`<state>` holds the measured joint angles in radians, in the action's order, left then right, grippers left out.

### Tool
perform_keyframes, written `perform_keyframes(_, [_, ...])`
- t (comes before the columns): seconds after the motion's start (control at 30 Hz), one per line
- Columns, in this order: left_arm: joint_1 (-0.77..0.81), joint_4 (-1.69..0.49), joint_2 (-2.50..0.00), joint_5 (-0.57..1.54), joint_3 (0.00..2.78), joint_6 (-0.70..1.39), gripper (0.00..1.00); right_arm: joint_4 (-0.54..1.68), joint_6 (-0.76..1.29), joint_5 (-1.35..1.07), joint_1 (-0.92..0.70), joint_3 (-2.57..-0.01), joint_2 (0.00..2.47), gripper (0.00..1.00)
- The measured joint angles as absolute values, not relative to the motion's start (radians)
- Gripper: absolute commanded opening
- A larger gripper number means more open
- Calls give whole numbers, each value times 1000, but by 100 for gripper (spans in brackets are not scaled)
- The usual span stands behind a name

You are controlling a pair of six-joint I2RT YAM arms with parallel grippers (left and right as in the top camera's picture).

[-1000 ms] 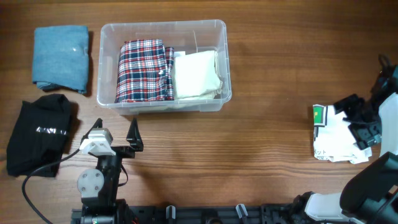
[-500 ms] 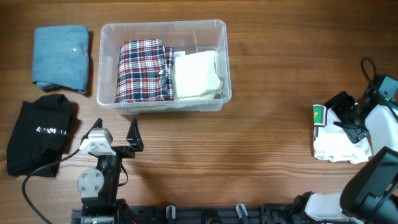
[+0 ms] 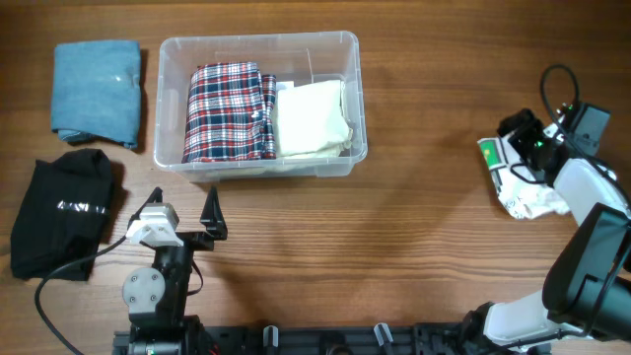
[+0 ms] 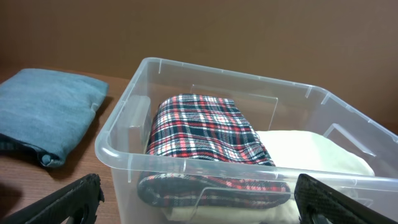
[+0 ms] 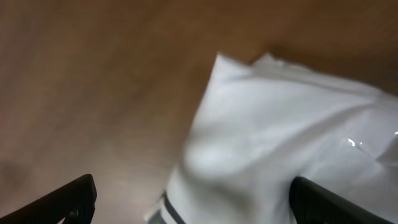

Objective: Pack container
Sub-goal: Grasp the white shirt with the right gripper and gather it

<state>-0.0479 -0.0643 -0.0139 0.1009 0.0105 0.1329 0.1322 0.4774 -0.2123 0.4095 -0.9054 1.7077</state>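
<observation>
The white shirt's edge near its green label sits between my right gripper's wide fingers, so next I back off and pinch the shirt's end (image 3: 554, 204) away from that label.
The clear container (image 3: 258, 39) stands at the back, left of centre, and holds a folded plaid cloth (image 3: 232, 110) and a cream cloth (image 3: 312, 116). It fills the left wrist view (image 4: 205, 68). My left gripper (image 3: 184, 209) is open and empty, just in front of the container (image 4: 199, 186). My right gripper (image 3: 523, 143) is at the far right, pressed over a white shirt (image 3: 527, 197) with a green label. In the right wrist view its jaws (image 5: 193, 193) are wide apart with the blurred white shirt (image 5: 280, 124) between them.
A folded blue cloth (image 3: 96, 91) lies at the back left and also shows in the left wrist view (image 4: 43, 112). A black garment (image 3: 64, 212) with white lettering lies at the front left, next to the left arm's cable.
My right gripper has swung up and to the back-left over the white shirt. The shirt has shifted that way and bunched up. The left arm and the container are unchanged.
</observation>
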Motion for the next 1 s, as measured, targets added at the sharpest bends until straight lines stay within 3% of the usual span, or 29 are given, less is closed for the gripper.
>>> perform_keyframes(0.23, [-48, -64, -14, 101, 10, 133, 100, 68, 519, -317, 392, -928, 1713, 98])
perform_keyframes(0.43, [-48, -64, -14, 101, 10, 133, 100, 380, 530, -328, 411, -1084, 1672, 100])
perform_keyframes(0.67, [-48, -64, -14, 101, 10, 133, 100, 717, 624, -249, 656, -1106, 1572, 100])
perform_keyframes(1.0, [-48, -65, -14, 101, 10, 133, 100, 441, 545, -288, 715, -844, 1571, 100])
